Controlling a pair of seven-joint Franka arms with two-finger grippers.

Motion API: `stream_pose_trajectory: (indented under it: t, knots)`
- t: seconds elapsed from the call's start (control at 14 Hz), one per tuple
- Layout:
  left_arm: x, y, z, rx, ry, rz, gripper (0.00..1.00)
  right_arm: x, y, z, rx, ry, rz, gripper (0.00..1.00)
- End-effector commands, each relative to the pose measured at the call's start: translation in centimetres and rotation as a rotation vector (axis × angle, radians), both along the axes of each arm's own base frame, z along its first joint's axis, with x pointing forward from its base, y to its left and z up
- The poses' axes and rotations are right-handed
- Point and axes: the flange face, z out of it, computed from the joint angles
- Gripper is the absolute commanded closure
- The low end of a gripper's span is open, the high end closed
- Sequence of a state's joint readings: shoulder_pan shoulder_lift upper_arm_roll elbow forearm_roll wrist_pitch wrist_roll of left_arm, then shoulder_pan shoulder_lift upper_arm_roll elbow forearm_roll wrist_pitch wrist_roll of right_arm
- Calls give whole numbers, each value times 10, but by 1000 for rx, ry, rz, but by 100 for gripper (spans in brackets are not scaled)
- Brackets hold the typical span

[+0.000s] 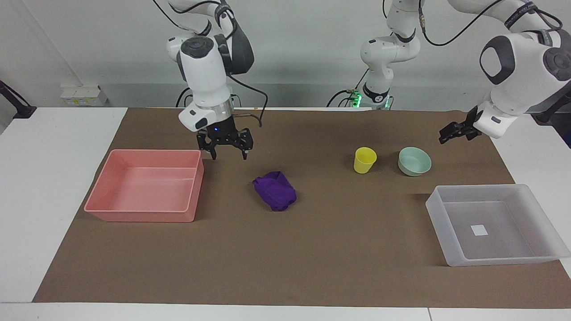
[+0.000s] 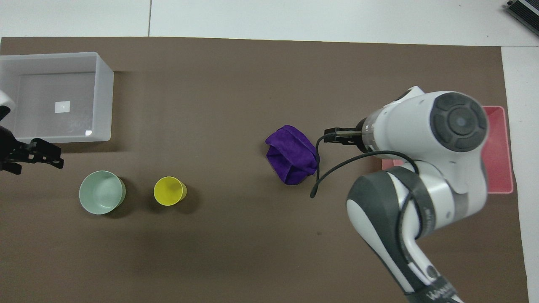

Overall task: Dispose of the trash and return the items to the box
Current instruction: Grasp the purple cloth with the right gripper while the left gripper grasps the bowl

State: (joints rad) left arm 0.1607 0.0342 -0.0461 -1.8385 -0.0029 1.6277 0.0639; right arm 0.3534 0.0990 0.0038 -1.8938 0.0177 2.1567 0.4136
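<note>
My left gripper should grip the mint-green bowl's rim (image 2: 80, 189) on the side that faces away from the yellow cup.
The trash, a purple cloth wad (image 1: 275, 191), lies mid-table and also shows in the overhead view (image 2: 292, 155). My right gripper (image 1: 229, 156) is open and empty in the air, over the mat between the pink tray and the cloth; in the overhead view (image 2: 337, 136) it shows beside the cloth. The yellow cup (image 1: 365, 160) and the mint-green bowl (image 1: 415, 161) stand side by side toward the left arm's end. The translucent box (image 1: 435, 209) stands empty, farther from the robots than the bowl. My left gripper (image 1: 453, 136) is open in the air near the bowl.
A pink rectangular tray (image 1: 142, 216) stands empty toward the right arm's end; in the overhead view the right arm covers most of it (image 2: 501, 147). A brown mat (image 1: 339, 254) covers the table under everything. A cable loops from the right wrist above the cloth.
</note>
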Motion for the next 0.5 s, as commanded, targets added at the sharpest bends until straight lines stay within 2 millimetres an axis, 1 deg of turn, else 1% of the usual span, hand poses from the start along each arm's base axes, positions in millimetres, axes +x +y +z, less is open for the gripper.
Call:
stream_pose_trajectory:
  t: [0.0, 0.07, 0.21, 0.36, 0.43]
  knots:
    - [-30, 21, -29, -86, 19, -54, 0, 7, 44, -46, 26, -16, -17, 0]
    - [-40, 26, -47, -106, 25, -42, 0, 10, 57, -63, 40, -37, -12, 0]
    - [-55, 32, -79, -125, -12, -44, 0, 8, 82, -94, 40, -40, 23, 0]
    - [-67, 29, -108, -147, -33, -19, 0, 7, 102, -126, 40, -64, 64, 0]
    - [-73, 28, -122, -145, -36, -27, 0, 10, 102, -141, 35, -71, 75, 0]
